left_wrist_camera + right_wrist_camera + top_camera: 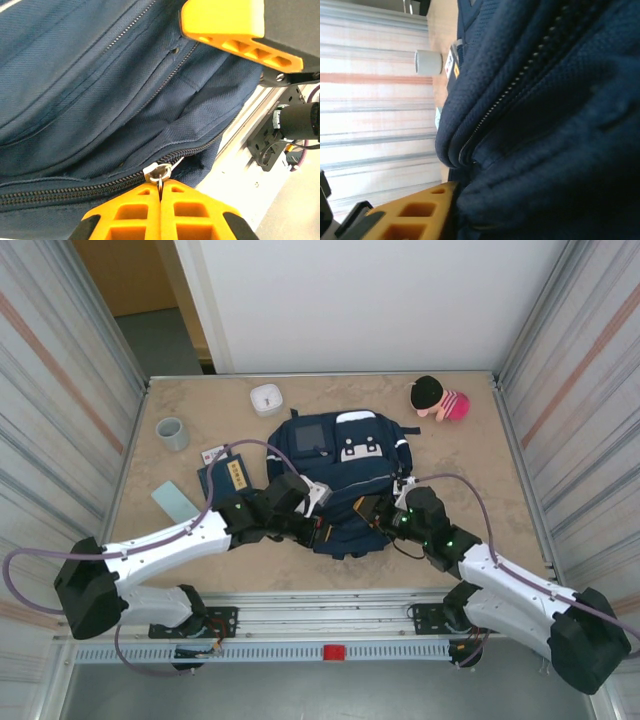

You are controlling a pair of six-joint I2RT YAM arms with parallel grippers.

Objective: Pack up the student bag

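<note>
My left gripper is to release the metal zipper pull. It will let go of it at the student bag's side (299, 484) that faces the small navy book.
The student bag (345, 465), navy with white stripes and a white buckle patch, lies flat mid-table with its near end towards the arms. My left gripper (318, 530) is at the bag's near left edge. In the left wrist view the left gripper (161, 192) is shut on the metal zipper pull (160, 172) of a closed black zipper. My right gripper (378, 515) presses into the near right side of the bag. A bunched fold of the student bag (530, 165) sits against its one visible orange finger (415, 215); the other finger is hidden by the fabric.
A small navy book (228, 478), a pale teal flat piece (175, 503) and a small card (213, 453) lie left of the bag. A grey cup (172, 433) stands far left, a white container (266, 399) at the back, a pink plush toy (440, 398) back right. The metal rail (330, 625) runs along the near edge.
</note>
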